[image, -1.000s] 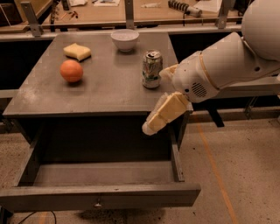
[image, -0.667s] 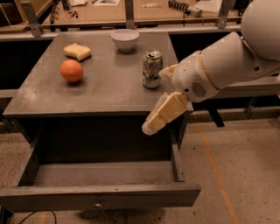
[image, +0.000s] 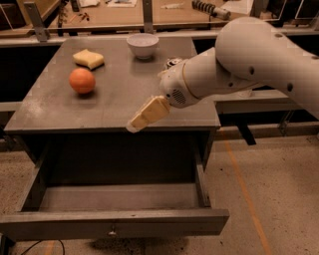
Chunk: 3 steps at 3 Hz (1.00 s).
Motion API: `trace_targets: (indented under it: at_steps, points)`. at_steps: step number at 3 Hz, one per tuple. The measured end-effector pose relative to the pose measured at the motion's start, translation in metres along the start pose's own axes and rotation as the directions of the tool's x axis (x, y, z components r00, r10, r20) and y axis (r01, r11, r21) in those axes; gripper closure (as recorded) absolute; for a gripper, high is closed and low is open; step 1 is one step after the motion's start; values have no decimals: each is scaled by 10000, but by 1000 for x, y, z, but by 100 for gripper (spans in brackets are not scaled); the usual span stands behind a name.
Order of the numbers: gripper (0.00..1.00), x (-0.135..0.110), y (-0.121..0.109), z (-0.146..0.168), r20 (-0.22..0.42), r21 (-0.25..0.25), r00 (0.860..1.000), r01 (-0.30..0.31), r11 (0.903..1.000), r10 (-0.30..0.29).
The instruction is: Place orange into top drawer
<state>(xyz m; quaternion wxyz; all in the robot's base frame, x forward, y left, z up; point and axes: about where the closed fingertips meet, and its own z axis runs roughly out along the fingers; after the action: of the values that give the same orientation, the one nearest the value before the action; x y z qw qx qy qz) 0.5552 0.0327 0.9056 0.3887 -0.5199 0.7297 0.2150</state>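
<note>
The orange in front of the yellow sponge is next, and my gripper needs to go to it and close around the orange's middle (image: pixel 82 81).
The orange (image: pixel 82 80) sits on the left part of the grey tabletop (image: pixel 109 104). The top drawer (image: pixel 114 223) under the tabletop is pulled out and open, with a small knob (image: pixel 112 231) on its front panel; its inside looks bare. My gripper (image: pixel 144 115) hangs over the table's front edge, right of the middle, well to the right of the orange and nearer the camera. It holds nothing that I can see. My white arm (image: pixel 239 64) reaches in from the upper right.
A wavy yellow sponge (image: pixel 88 58) lies behind the orange. A white bowl (image: pixel 143 45) stands at the back of the table. A soda can (image: pixel 173 63) is mostly hidden behind my arm. A wooden workbench (image: pixel 149 15) runs behind the table.
My arm and gripper have moved left and over the table's front edge, closer to the orange, and now cover most of the soda can. The orange and the drawer have not moved.
</note>
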Motion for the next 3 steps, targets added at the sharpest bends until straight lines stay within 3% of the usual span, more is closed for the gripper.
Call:
trace_targets:
  at_steps: [2, 3]
  points:
    - [0, -56, -55, 96, 986, 82, 9951, -38, 10000, 30]
    - [0, -87, -84, 152, 1359, -293, 9907, -1, 9996, 40]
